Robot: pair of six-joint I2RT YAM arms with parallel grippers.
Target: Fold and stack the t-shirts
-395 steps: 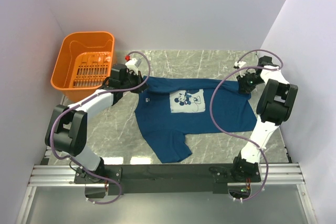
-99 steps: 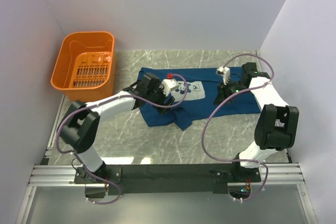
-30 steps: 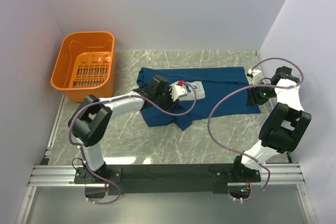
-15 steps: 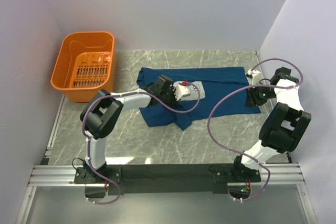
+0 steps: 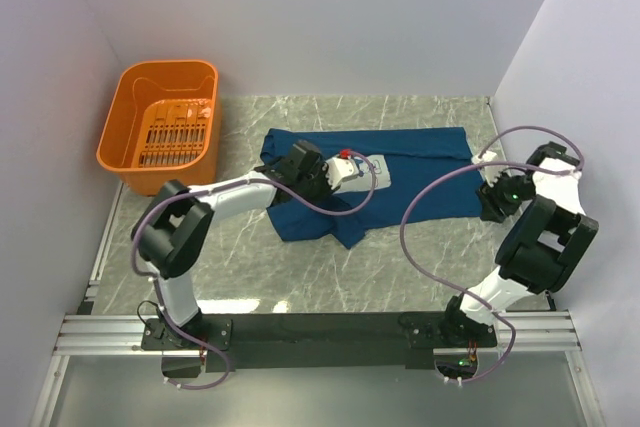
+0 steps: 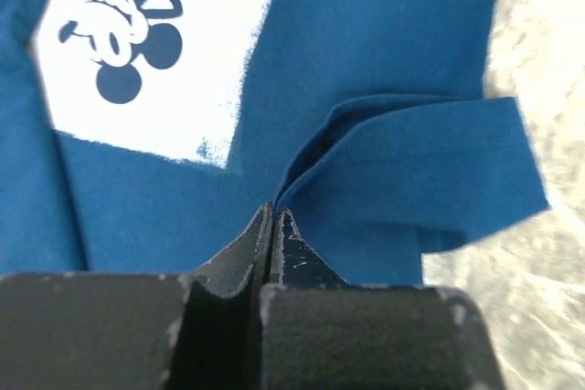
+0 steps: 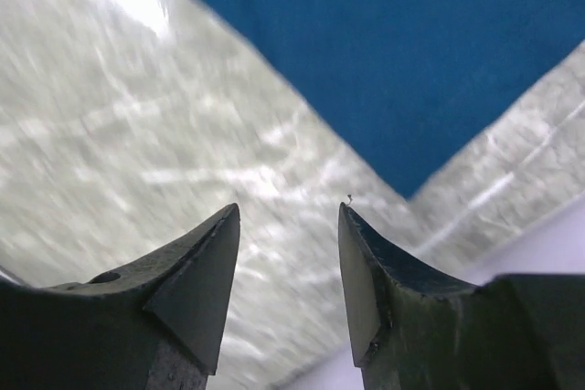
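Note:
My right gripper should grip the dark blue t-shirt on the near corner (image 5: 481,215) (image 7: 405,191), at the end farthest from the orange basket.
One dark blue t-shirt (image 5: 420,157) lies partly folded across the back half of the marble table (image 5: 300,257), its white cartoon print (image 6: 155,52) facing up. My left gripper (image 5: 352,179) rests low on the shirt's middle beside the print. In the left wrist view its jaws (image 6: 274,212) are pressed together, and a raised fold of the blue fabric (image 6: 393,162) starts right at the tips. My right gripper (image 5: 492,199) hovers open at the shirt's near right corner. In the right wrist view only bare marble lies between the fingertips (image 7: 288,212), with the shirt (image 7: 411,43) beyond them.
An orange basket (image 5: 160,122) stands at the back left of the table. White walls close in the table on the left, back and right. The right arm is close to the right wall.
My left jaws have closed on the fabric next to the print. My right gripper has slid a little right and nearer, off the shirt's corner, and opened about halfway.

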